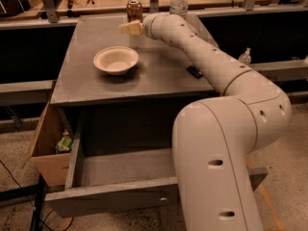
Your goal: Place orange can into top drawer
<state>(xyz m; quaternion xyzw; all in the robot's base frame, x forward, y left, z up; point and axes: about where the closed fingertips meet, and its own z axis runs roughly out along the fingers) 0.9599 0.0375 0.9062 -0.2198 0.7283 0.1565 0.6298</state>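
Note:
The robot's gripper should close around the middle of the orange can (134, 17), which is standing upright at the far edge of the tabletop.
The orange can (134, 9) stands upright at the far edge of the grey tabletop (159, 76), left of a clear water bottle. My gripper (128, 28) is at the end of the outstretched arm, just in front of the can and slightly left of it, close to it but not around it. The top drawer (108, 200) is pulled open below the tabletop. Its grey inside shows nothing in it, and its small round knob (162, 199) is on the front panel. My arm's large body hides the drawer's right part.
A pale bowl (116, 59) sits on the tabletop in front of the gripper. The water bottle (178, 2) stands right of the can. A small black object (195, 72) lies under the arm. A cardboard box (47, 150) with a green item stands left of the drawer.

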